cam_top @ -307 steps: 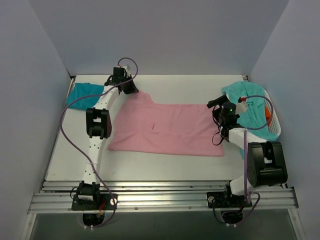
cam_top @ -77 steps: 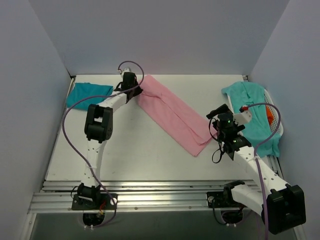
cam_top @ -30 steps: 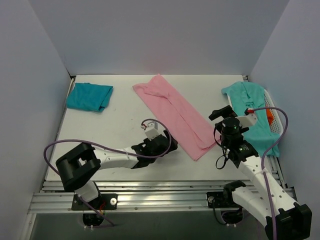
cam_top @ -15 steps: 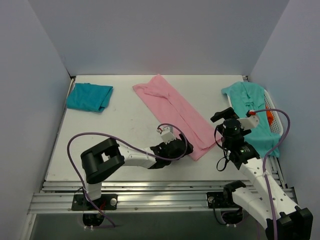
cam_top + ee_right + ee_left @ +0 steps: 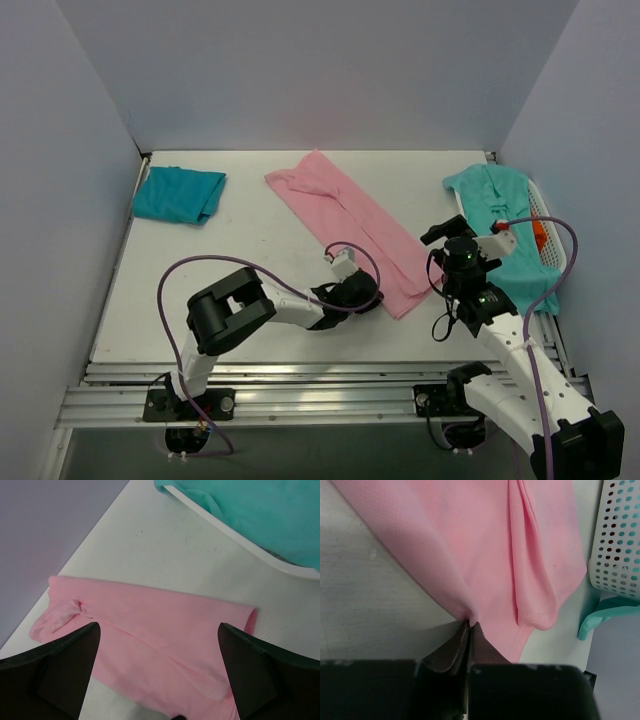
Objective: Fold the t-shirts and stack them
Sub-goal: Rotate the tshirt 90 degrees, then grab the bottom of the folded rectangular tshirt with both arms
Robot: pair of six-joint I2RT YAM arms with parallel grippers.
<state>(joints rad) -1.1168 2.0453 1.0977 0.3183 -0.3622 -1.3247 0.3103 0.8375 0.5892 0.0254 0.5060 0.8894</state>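
My right gripper will grip the light pink t-shirt at the near-end corner (image 5: 253, 611), on the side toward the white laundry basket.
The light pink t-shirt (image 5: 355, 225) lies folded into a long strip running diagonally from the far middle to the near right. My left gripper (image 5: 370, 295) is at the strip's near side edge and is shut, pinching that edge; the left wrist view (image 5: 469, 623) shows the cloth puckered between the closed fingers. My right gripper (image 5: 440, 232) hovers open and empty just right of the strip's near end, and in its wrist view (image 5: 158, 625) the pink shirt (image 5: 150, 630) lies below it. The teal shirt (image 5: 178, 193) lies folded at the far left. The aqua-green shirt (image 5: 500, 215) drapes over the basket.
The white laundry basket (image 5: 553, 252) stands at the right edge with something orange (image 5: 540, 230) inside; its perforated wall shows in the left wrist view (image 5: 620, 535) and its rim in the right wrist view (image 5: 235, 542). Walls close in the table on three sides.
The pink shirt went from spread flat to a narrow diagonal strip. My left arm swung from the far end to the strip's near edge and closed on it. The right arm rose and moved a little way across.
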